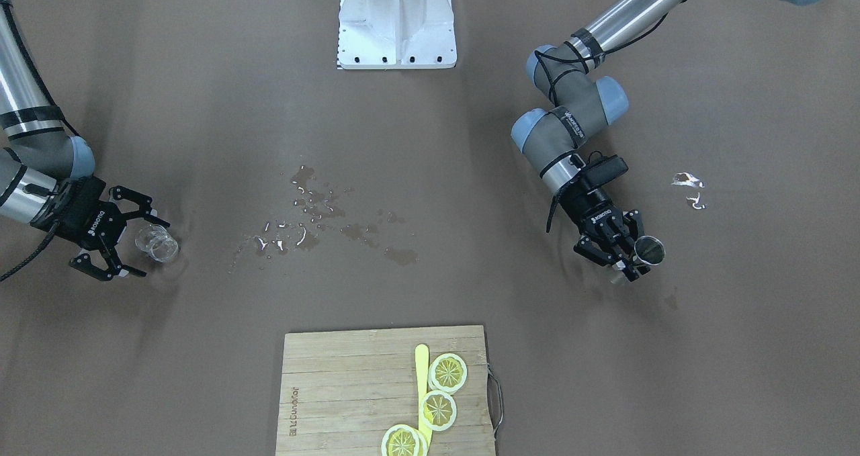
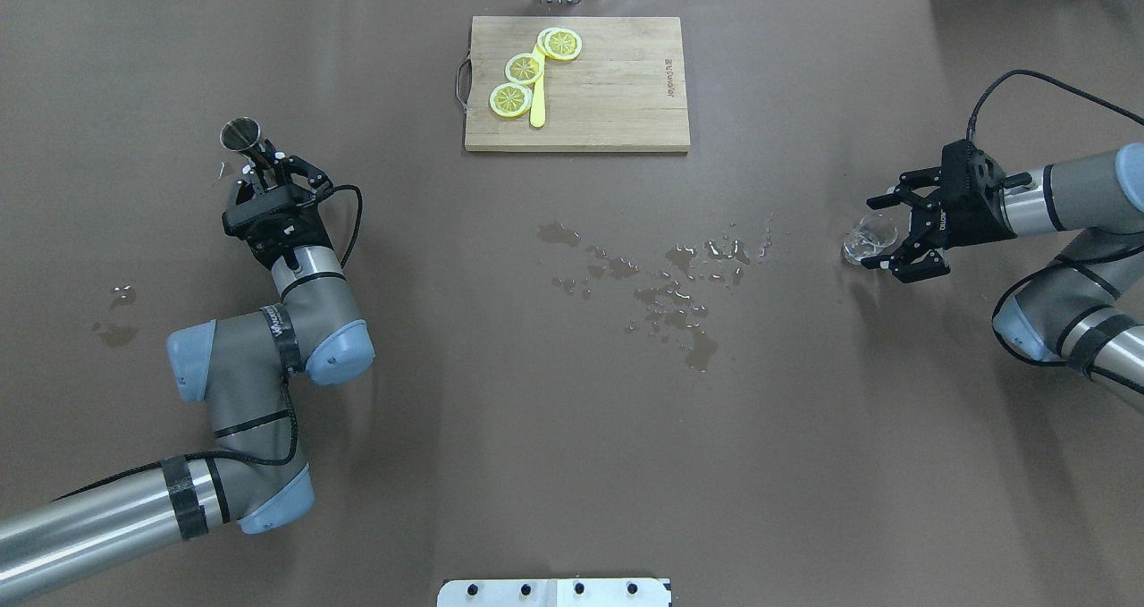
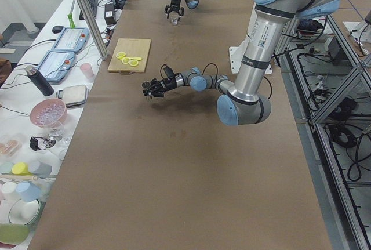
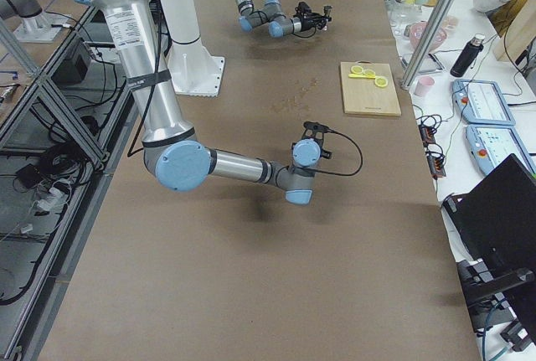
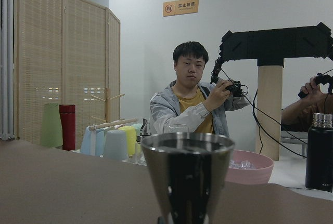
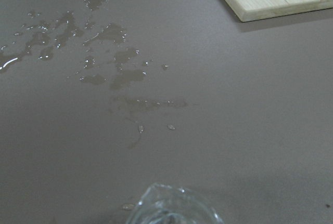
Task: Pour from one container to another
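Note:
Next, my left gripper lets go of the steel cup on the brown cover (image 1: 614, 269) between the handle of the cutting board and the small puddles.
A steel cup (image 2: 241, 133) stands upright in my left gripper (image 2: 265, 162), which is shut on its lower part; the front view shows the same cup (image 1: 650, 250) and gripper (image 1: 628, 256). The left wrist view has the cup (image 5: 187, 174) filling the bottom centre, its fingers hidden. At the other end of the table a clear glass (image 2: 870, 235) sits on the brown cover. My right gripper (image 2: 892, 239) is open, one finger on each side of the glass (image 1: 158, 244), apart from it. Only the glass rim (image 6: 174, 206) shows in the right wrist view.
A wooden cutting board (image 2: 617, 88) with lemon slices (image 2: 525, 69) and a yellow knife lies at the far middle. Spilled water (image 2: 666, 285) spreads over the table's centre, with small puddles (image 2: 112, 316) near my left arm. A person sits beyond the table's far side.

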Robot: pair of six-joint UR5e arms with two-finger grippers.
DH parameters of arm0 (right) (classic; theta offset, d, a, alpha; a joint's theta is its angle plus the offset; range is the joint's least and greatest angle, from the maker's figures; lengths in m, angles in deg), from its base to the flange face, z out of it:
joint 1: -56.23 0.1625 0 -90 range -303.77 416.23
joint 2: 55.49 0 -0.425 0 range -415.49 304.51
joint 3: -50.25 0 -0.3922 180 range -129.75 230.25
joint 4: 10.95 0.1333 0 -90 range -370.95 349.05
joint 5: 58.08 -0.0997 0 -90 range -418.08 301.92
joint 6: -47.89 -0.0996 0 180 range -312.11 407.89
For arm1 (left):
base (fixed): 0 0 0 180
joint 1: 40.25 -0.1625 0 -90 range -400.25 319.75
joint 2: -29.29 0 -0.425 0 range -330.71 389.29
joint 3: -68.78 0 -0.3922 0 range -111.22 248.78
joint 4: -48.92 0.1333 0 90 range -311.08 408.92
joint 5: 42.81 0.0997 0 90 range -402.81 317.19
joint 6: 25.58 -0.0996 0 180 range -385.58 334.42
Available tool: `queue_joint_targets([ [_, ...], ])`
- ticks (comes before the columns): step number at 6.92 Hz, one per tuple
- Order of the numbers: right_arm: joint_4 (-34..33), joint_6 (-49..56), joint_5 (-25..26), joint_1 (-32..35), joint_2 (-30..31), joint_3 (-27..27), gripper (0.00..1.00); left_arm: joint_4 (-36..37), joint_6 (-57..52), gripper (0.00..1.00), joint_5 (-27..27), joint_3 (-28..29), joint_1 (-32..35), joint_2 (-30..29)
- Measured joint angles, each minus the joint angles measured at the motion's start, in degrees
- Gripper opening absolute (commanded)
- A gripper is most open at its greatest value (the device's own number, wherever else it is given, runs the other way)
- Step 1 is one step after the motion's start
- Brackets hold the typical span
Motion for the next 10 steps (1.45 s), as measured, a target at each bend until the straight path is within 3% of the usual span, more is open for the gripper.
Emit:
queue_joint_targets([
  [6, 0.08, -3.36, -0.77, 0.67, -1.14, -0.97, 0.99, 0.10, 0.40, 0.00, 0.28, 2.63, -0.66, -0.39],
  [9, -0.27, -4.24, -5.33, 3.91, -2.43, -1.23, 0.99, 0.03, 0.37, 0.00, 0.35, 2.78, -0.73, -0.59],
  [10, -0.52, -4.70, -7.25, 5.18, -2.75, -1.56, 0.99, 0.03, 0.39, 0.05, 0.35, 2.99, -0.81, -0.72],
])
